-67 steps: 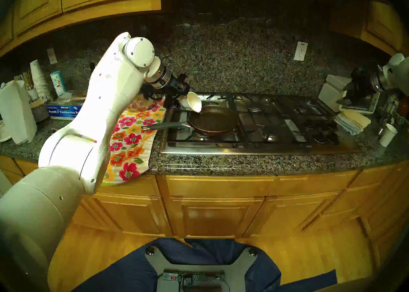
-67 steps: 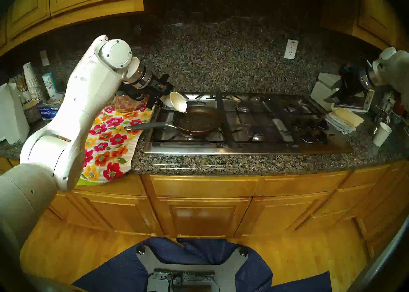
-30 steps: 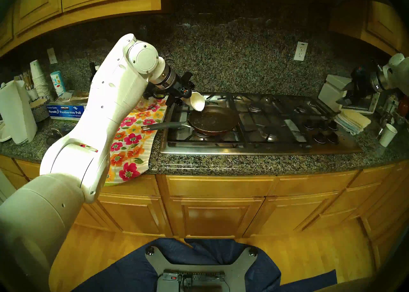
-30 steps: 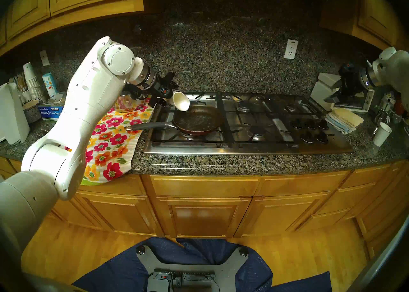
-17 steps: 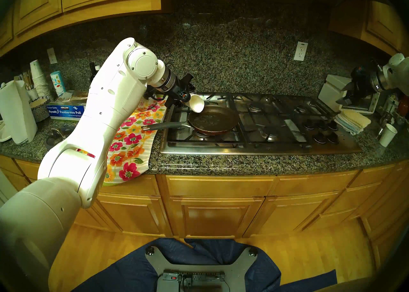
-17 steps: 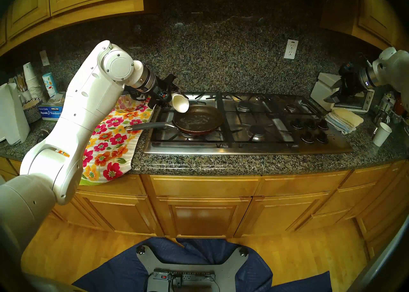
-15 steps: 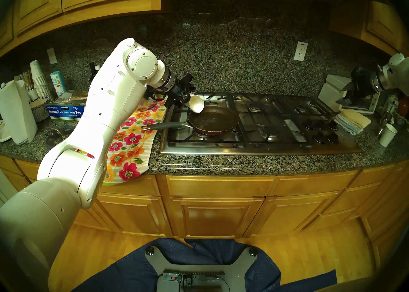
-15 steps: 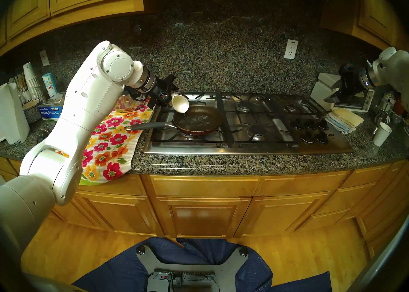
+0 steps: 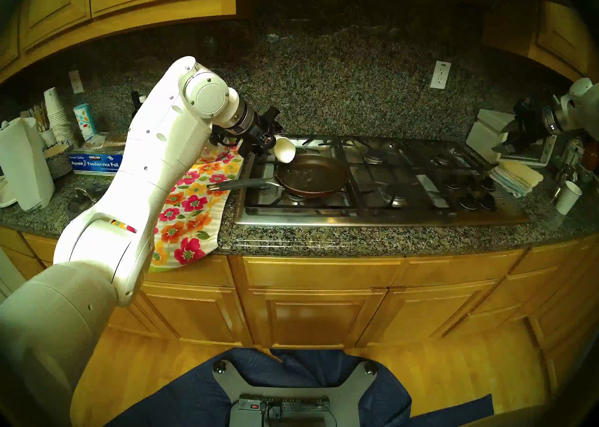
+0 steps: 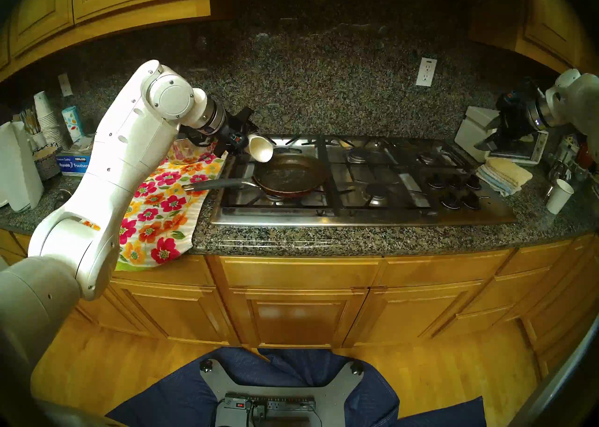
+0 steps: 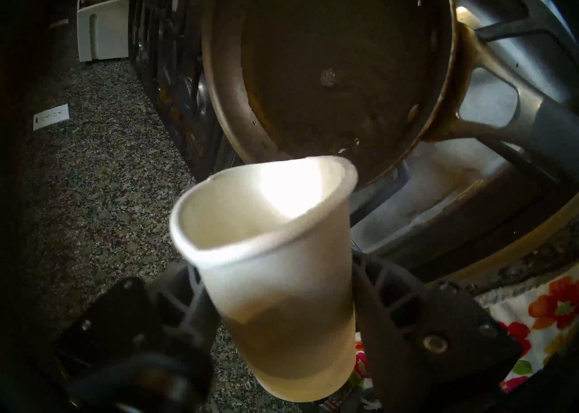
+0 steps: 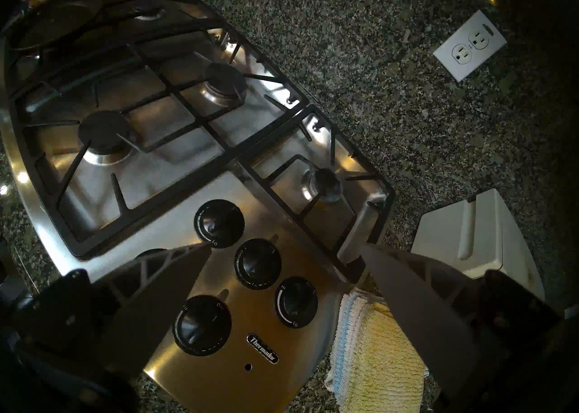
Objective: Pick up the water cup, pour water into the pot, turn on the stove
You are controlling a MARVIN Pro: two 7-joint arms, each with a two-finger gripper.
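Observation:
I need to set the white water cup on the floral towel (image 9: 178, 155) next to the dark frying pan with my left gripper.
My left gripper (image 9: 264, 144) (image 11: 275, 277) is shut on the white water cup (image 9: 285, 151) (image 10: 261, 151) (image 11: 272, 246). The cup is tipped on its side, its mouth toward the far-left rim of the pot (image 9: 312, 175) (image 10: 288, 175) (image 11: 329, 58). This pot is a dark frying pan with a grey handle, on the front-left burner of the stove (image 9: 389, 219) (image 12: 250, 324). No water shows inside the cup. My right gripper (image 9: 504, 139) (image 12: 286, 246) hangs open above the stove's black knobs (image 12: 258, 263) (image 9: 470, 190), touching none.
A floral towel (image 9: 191, 202) lies left of the stove under the pan handle, with a clear glass pot (image 10: 180, 149) at its back. A foil box (image 9: 97, 162), paper towels and stacked cups crowd the left counter. Folded cloths (image 9: 517, 177), a white cup (image 9: 569, 197) and a white appliance (image 9: 486, 131) sit at the right.
The left gripper has drawn the tipped cup slightly left and up, away from the pan's rim. Ripples seen in the pan have calmed. The right arm has not moved.

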